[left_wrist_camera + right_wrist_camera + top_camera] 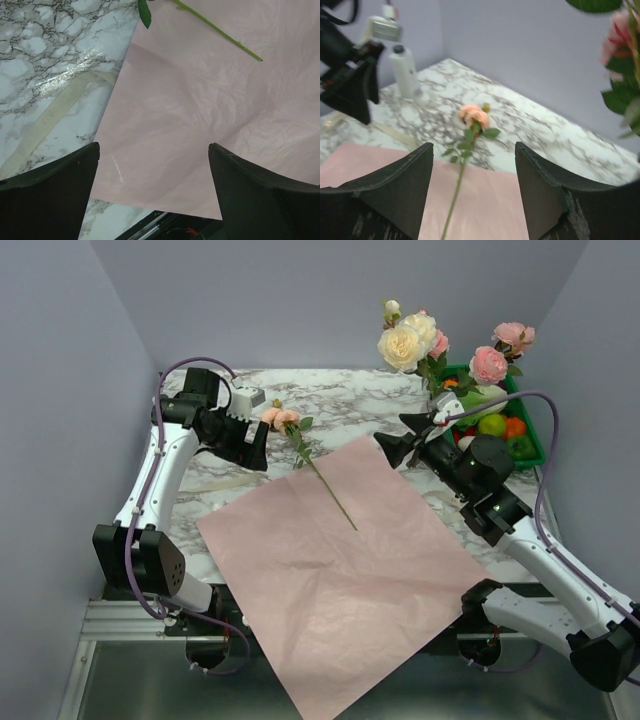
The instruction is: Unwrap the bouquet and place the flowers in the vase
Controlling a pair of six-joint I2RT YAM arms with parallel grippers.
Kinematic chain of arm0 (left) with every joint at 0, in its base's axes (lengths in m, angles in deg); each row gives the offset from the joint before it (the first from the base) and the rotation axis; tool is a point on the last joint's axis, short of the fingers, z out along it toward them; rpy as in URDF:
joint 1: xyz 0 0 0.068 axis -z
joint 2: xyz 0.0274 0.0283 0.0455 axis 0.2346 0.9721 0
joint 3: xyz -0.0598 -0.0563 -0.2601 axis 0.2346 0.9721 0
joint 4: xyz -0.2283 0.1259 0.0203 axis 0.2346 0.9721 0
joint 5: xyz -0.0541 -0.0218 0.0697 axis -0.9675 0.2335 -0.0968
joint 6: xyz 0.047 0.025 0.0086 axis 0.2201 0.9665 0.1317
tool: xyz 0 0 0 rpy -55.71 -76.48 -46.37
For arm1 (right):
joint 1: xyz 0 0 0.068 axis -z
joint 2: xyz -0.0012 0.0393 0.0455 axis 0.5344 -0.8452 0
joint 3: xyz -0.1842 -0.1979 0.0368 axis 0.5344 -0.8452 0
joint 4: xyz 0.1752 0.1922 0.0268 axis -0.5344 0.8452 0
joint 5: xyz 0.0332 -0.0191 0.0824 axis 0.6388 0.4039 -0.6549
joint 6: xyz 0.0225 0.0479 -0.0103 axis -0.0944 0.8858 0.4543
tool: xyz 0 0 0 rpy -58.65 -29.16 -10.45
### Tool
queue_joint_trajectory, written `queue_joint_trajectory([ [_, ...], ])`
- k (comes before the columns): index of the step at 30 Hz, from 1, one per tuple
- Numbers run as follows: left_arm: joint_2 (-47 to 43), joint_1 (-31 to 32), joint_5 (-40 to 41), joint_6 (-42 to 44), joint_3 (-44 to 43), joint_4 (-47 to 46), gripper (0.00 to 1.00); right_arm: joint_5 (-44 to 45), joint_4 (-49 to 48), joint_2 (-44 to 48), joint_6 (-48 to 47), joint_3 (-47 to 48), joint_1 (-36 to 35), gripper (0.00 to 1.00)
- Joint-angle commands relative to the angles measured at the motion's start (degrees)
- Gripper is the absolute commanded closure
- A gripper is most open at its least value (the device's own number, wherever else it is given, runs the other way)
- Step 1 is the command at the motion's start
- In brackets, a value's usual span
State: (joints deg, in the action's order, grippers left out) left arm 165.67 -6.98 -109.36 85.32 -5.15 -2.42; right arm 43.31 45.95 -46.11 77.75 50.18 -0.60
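Note:
The cream flowers stand tall and lean out over the side of the vase. My right gripper should grab near their leaves (437, 374) and set them lower before it takes the peach rose.
The bouquet's pink paper sheet (330, 560) lies unrolled and flat on the marble table (340, 400). One peach rose (283, 419) lies at the sheet's far edge, its thin stem (335, 495) running onto the paper. Cream and pink flowers (410, 340) stand upright at the back right; the vase under them is hidden behind my right arm. My right gripper (405, 435) hovers open just in front of them, facing the peach rose (474, 116). My left gripper (252, 448) hangs open left of the rose, over the paper's left edge (165, 130), with nothing between the fingers.
A cream ribbon (50, 117) lies loose on the marble left of the sheet. A green tray (531, 439) of plastic vegetables sits at the back right. A small whitish bottle (404, 71) stands near the back left corner. The paper overhangs the table's near edge.

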Motion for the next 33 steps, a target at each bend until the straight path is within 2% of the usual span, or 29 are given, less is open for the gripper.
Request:
queue_joint_trajectory([
  [1, -0.39, -0.44, -1.60, -0.04, -1.06, 1.75, 0.01, 18.85, -2.55, -0.01, -4.83, 0.86, 0.12, 0.26],
  [2, -0.48, -0.52, -1.26, 0.14, -0.98, 1.75, 0.01, 22.88, -2.55, -0.88, -6.32, 2.09, 0.12, 0.22],
  [5, -0.57, -0.61, -1.42, 0.23, -0.89, 1.58, 0.01, 27.64, -3.52, -3.17, -11.94, 6.66, 0.30, 0.15],
  [8, -0.66, -0.70, -1.78, 0.05, -0.71, 1.40, 0.01, 32.47, -3.43, -8.87, -17.66, 11.32, 0.56, 0.11],
  [13, -1.80, -1.14, -1.08, 1.02, 0.08, 1.40, 0.01, 35.05, -5.27, -15.21, -24.08, 13.44, 1.26, 0.12],
  [16, -2.33, -1.49, -0.46, 1.90, 0.34, 1.58, 0.01, 35.49, -6.68, -16.44, -23.65, 14.05, 2.76, 0.22],
  [17, -2.33, -1.93, -0.55, 2.16, 0.34, 1.75, 0.01, 36.19, -6.94, -16.62, -23.38, 14.40, 3.11, 0.31],
  [20, -2.33, -2.46, -0.90, 2.34, 0.17, 2.02, 0.01, 37.86, -9.31, -15.93, -22.42, 14.67, 4.16, 0.48],
  [25, -2.24, -3.07, -1.25, 2.69, -0.09, 2.11, 0.01, 36.20, -11.08, -13.29, -19.78, 15.37, 6.53, 0.58],
  [29, -2.15, -3.34, -1.87, 2.69, 0.17, 2.11, 0.01, 34.08, -11.08, -11.97, -18.29, 16.86, 7.85, 0.72],
  [33, -2.24, -3.60, -2.04, 2.78, 0.26, 2.02, 0.01, 33.91, -10.20, -12.05, -17.15, 18.01, 8.82, 0.80],
])
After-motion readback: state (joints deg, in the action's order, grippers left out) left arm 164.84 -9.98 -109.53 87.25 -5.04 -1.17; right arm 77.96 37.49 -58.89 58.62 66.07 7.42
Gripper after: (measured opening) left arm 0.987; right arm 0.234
